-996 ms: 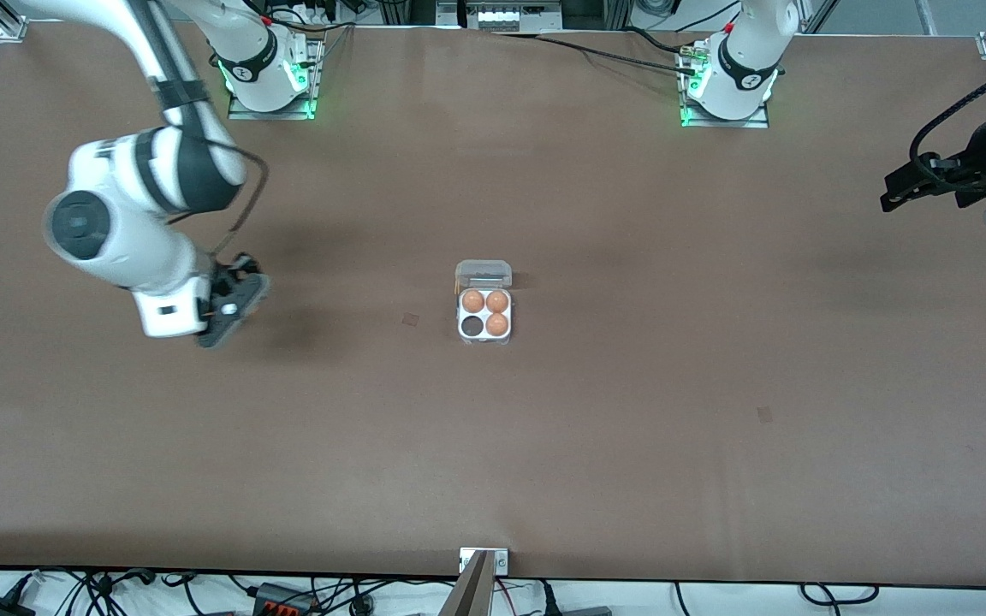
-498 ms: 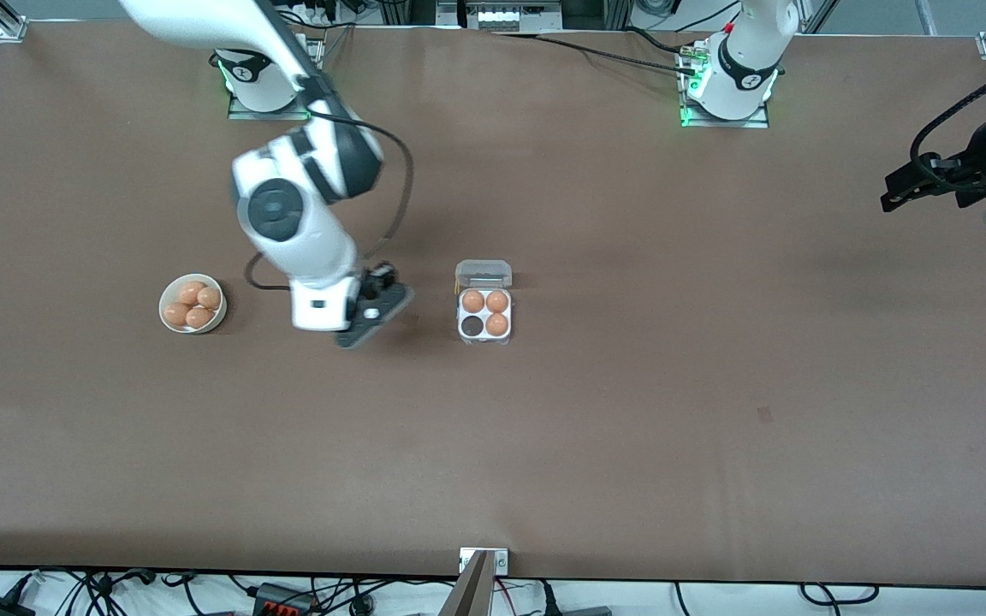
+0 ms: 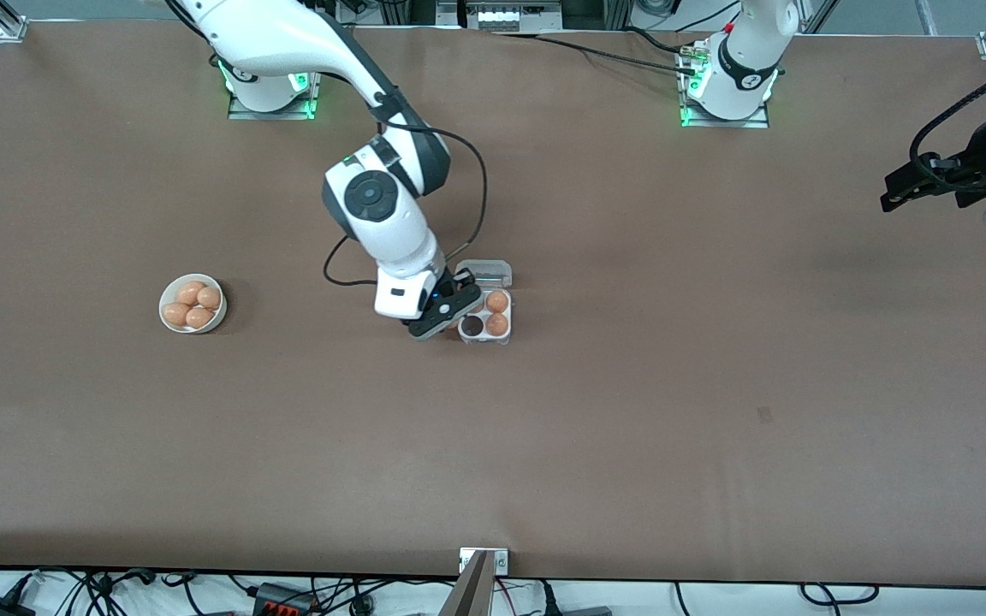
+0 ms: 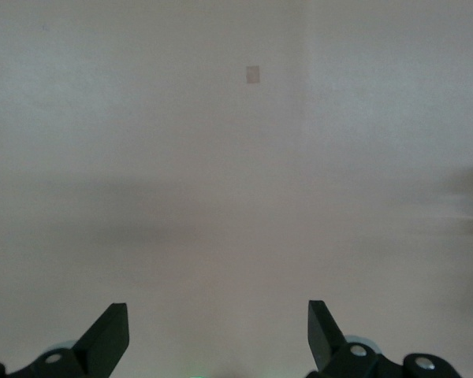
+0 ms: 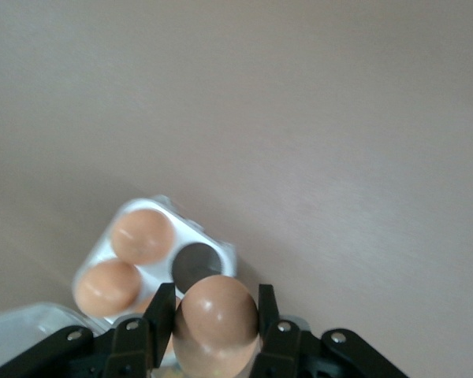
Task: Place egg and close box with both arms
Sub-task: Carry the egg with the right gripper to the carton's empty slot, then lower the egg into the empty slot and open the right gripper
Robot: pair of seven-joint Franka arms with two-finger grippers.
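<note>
My right gripper is to release the brown egg, setting it free in the empty dark cell of the white carton point(image 3: 472, 325) point(image 5: 196, 265).
The box point(image 3: 485, 339) is a small white four-cell carton near the table's middle, and its clear lid point(image 3: 484, 272) stands open. Two brown eggs point(image 3: 497, 312) and one empty dark cell point(image 3: 472, 326) show in it. My right gripper point(image 3: 444, 313) hangs over the carton's edge at the right arm's end and hides the fourth cell. In the right wrist view the right gripper point(image 5: 215, 303) is shut on a brown egg point(image 5: 215, 324), held above the carton point(image 5: 102, 256) beside the empty cell point(image 5: 195, 264). My left gripper point(image 3: 891, 198) waits open over bare table in the left wrist view point(image 4: 214, 315).
A round white bowl point(image 3: 164, 299) holding several brown eggs sits toward the right arm's end of the table. The left arm hangs at the table's edge at its own end. The brown table top lies bare around the carton.
My right arm has swung from over the bowl across to the carton, carrying the egg, and the bowl has come into sight. The left arm has not moved.
</note>
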